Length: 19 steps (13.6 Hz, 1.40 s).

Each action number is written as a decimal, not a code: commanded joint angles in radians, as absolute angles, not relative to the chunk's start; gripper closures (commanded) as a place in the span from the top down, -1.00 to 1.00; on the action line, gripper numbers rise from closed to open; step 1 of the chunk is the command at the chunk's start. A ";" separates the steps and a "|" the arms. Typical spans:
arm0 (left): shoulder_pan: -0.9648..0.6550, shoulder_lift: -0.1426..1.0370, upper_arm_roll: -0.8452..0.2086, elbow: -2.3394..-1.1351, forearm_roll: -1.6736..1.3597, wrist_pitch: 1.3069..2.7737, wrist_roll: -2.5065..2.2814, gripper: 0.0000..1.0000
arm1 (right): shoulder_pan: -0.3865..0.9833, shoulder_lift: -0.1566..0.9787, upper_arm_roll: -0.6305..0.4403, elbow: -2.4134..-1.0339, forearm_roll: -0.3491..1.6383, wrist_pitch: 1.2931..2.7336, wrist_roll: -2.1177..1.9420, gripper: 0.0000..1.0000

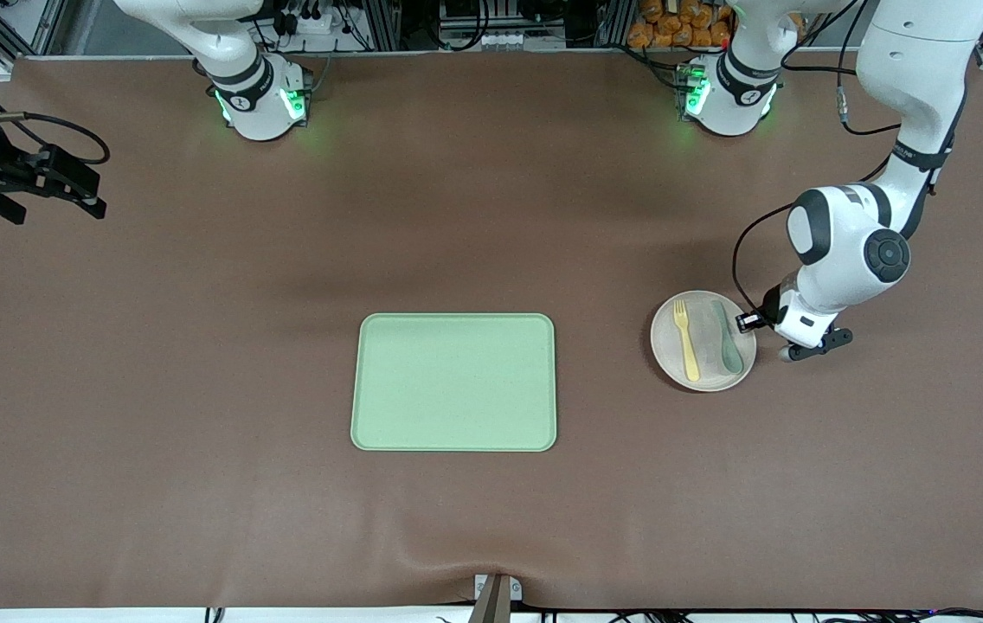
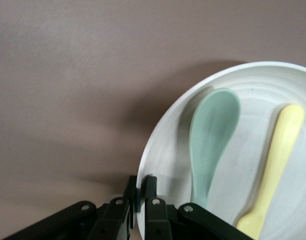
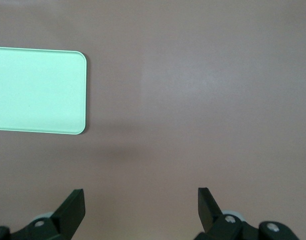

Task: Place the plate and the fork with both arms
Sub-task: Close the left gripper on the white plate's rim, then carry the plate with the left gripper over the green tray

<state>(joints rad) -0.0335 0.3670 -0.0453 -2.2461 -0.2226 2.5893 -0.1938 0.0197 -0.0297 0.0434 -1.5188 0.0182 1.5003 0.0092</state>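
Next, my left gripper releases the plate on the light green tray (image 1: 478, 389), near its middle, a little toward this gripper's side.
The pale speckled plate (image 1: 666, 342) lies on the table toward the left arm's end, beside the tray. The yellow fork (image 1: 685, 340) and a grey-green spoon (image 1: 727, 342) lie side by side in it. My left gripper (image 1: 755, 322) is low at the plate's edge. In the left wrist view it (image 2: 141, 187) is shut on the plate's rim (image 2: 163, 150), one finger inside and one outside, with the spoon (image 2: 210, 140) and fork (image 2: 278, 165) close by. My right gripper (image 1: 98, 197) waits open and empty over the table's right-arm end; it also shows in the right wrist view (image 3: 141, 200).
The light green tray (image 1: 455, 382) lies in the middle of the table, nearer the front camera than the arm bases; its corner shows in the right wrist view (image 3: 38, 90). Bare brown tabletop surrounds the tray and the plate.
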 commanded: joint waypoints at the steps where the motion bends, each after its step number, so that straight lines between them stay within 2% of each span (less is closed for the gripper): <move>1: -0.029 0.373 -0.089 -2.200 -0.241 2.591 -0.193 -1.00 | 0.014 -0.058 0.046 -1.548 0.031 1.505 -0.003 1.00; 3: -0.028 0.373 -0.118 -2.159 -0.242 2.571 -0.199 -1.00 | 0.014 -0.057 0.046 -1.548 0.031 1.506 -0.003 1.00; 7: -0.043 0.376 -0.166 -2.002 -0.258 2.401 -0.202 -1.00 | 0.015 -0.055 0.048 -1.548 0.032 1.506 -0.003 1.00; 10: -0.087 0.406 -0.202 -1.873 -0.258 2.336 -0.216 -1.00 | 0.015 -0.055 0.048 -1.548 0.035 1.505 -0.005 1.00; 15: -0.280 0.605 -0.198 -1.604 -0.239 2.335 -0.438 -1.00 | 0.015 -0.055 0.048 -1.548 0.035 1.506 -0.005 1.00; 19: -0.360 0.751 -0.190 -1.450 -0.242 2.344 -0.503 -1.00 | 0.015 -0.055 0.048 -1.548 0.035 1.509 -0.005 1.00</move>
